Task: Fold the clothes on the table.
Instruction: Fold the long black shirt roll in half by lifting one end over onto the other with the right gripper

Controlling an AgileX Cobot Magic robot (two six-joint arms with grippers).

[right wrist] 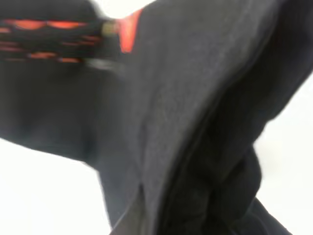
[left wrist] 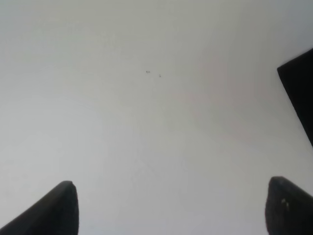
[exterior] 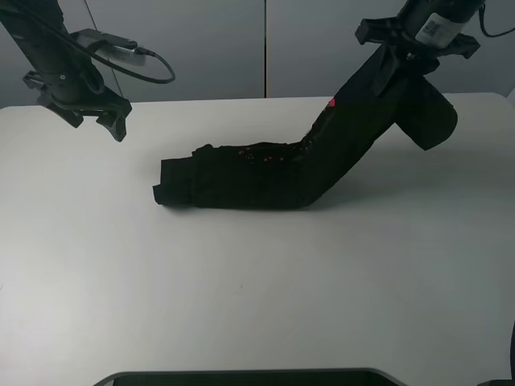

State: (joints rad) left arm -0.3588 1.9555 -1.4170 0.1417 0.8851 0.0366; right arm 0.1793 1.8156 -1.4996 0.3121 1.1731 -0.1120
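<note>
Next, my right gripper releases the lifted end of the black T-shirt over its flat end (exterior: 168, 167), the one that is nearest my left gripper.
The clothes (exterior: 265, 173) are a black T-shirt folded into a long strip with red print along its fold. Its left part lies on the white table (exterior: 241, 297). The right end is lifted high at the back right, where my right gripper (exterior: 400, 50) is shut on it, a loose flap hanging to the right. Black cloth (right wrist: 195, 122) with red print fills the right wrist view, hiding the fingers. My left gripper (exterior: 113, 121) hovers open above the table's back left, away from the shirt. Its fingertips (left wrist: 54, 210) frame bare table, with a shirt corner (left wrist: 301, 88) at the edge.
A dark rounded object (exterior: 241, 378) sits at the table's front edge. Grey wall panels (exterior: 265, 48) stand behind the table. A cable (exterior: 157, 72) loops off the left arm.
</note>
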